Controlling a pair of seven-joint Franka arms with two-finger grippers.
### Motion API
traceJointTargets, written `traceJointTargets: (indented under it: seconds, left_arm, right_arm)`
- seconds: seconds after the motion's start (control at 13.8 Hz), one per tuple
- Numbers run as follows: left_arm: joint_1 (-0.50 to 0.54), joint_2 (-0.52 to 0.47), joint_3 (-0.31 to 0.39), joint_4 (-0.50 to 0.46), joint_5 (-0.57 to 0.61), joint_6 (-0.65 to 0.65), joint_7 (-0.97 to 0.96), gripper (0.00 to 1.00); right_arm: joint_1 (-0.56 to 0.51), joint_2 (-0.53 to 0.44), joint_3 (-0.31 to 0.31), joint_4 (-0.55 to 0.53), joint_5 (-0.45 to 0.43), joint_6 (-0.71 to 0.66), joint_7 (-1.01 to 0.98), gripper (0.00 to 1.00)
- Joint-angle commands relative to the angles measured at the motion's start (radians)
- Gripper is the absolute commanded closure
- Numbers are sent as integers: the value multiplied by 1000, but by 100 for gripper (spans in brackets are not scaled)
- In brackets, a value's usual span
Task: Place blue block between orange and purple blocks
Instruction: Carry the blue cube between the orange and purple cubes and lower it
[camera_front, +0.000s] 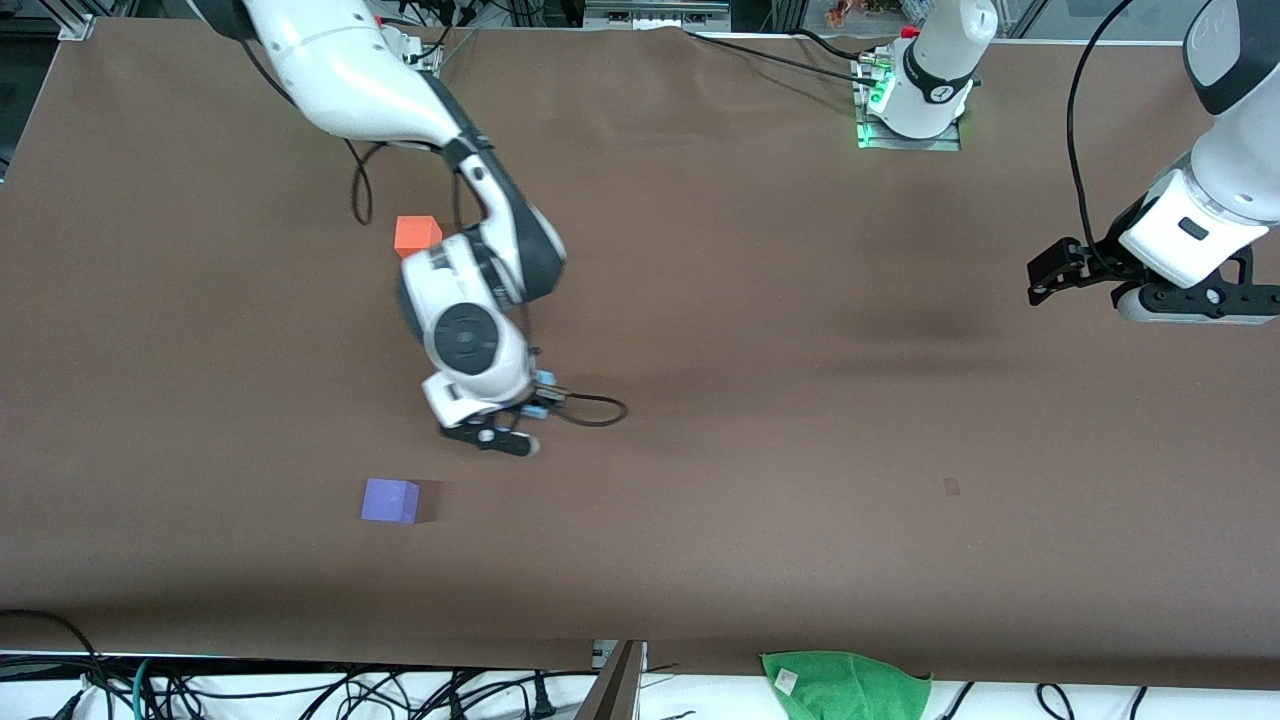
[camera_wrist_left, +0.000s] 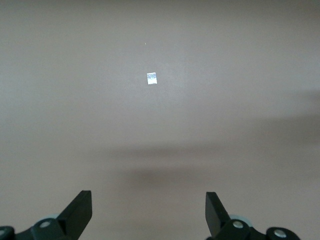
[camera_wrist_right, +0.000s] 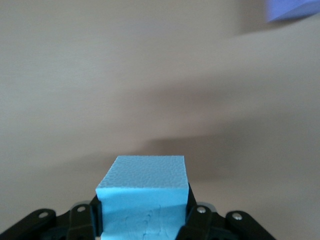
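Observation:
The blue block will go down from my right gripper onto the bare brown cloth about midway (camera_front: 411, 364) between the orange and purple blocks.
My right gripper (camera_front: 492, 437) is shut on the light sky-blue block (camera_wrist_right: 143, 192), which fills the space between its fingers in the right wrist view (camera_wrist_right: 144, 212). In the front view the hand partly hides the block. The gripper is over bare table between the orange block (camera_front: 417, 234) and the violet-purple block (camera_front: 390, 500), a little toward the left arm's end from the line between them. A corner of the purple block shows in the right wrist view (camera_wrist_right: 292, 9). My left gripper (camera_front: 1048, 277) waits open and empty over the left arm's end of the table (camera_wrist_left: 149, 212).
A brown cloth (camera_front: 760, 400) covers the table. A small square mark (camera_front: 951, 486) lies on it, also seen in the left wrist view (camera_wrist_left: 152, 78). A green rag (camera_front: 845, 685) lies past the edge nearest the camera. Cables trail from the right hand (camera_front: 600, 410).

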Motion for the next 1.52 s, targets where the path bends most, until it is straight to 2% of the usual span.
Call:
traceJointTargets:
  seconds: [0.0,0.22,0.36,0.51,0.58,0.87,1.01,1.16,1.23,1.3,1.37,1.44]
  left_arm:
    - [-10,-1,7,9,14,-5,9,0]
    - [-10,-1,7,9,14,-6,12,0]
    - [-10,-1,7,9,14,-6,10,0]
    - [-10,-1,7,7,14,-6,13,0]
    - [-10,-1,7,9,14,-6,13,0]
    - [-10,-1,7,9,14,-6,12,0]
    - [-10,-1,7,9,14,-6,12,0]
    - [-10,-1,7,7,14,-6,16,0]
    - [-10,-1,7,7,14,-6,16,0]
    - [-10,-1,7,7,14,-6,16,0]
    - [-10,-1,7,7,14,-6,15,0]
    - [-10,-1,7,9,14,-6,15,0]
  right_arm:
    - [-55,-195,-27,-314,17,98,-239,100]
    - [-125,-326,-29,-613,17,311,-417,100]
    - [-179,-343,-27,-718,19,419,-505,100]
    - [-185,-337,-27,-793,19,518,-511,100]
    - [-185,-334,-27,-813,19,557,-507,100]
    - [-185,-328,-23,-804,23,562,-488,97]
    - [-175,-320,-13,-786,77,560,-481,97]
    - [-175,-300,-13,-784,82,569,-479,93]
    - [-175,-297,-12,-784,82,571,-479,80]
    - [-175,-298,-12,-783,82,571,-477,16]
    - [-175,-303,-12,-772,82,566,-477,0]
    - [-173,-311,-12,-752,82,556,-485,0]
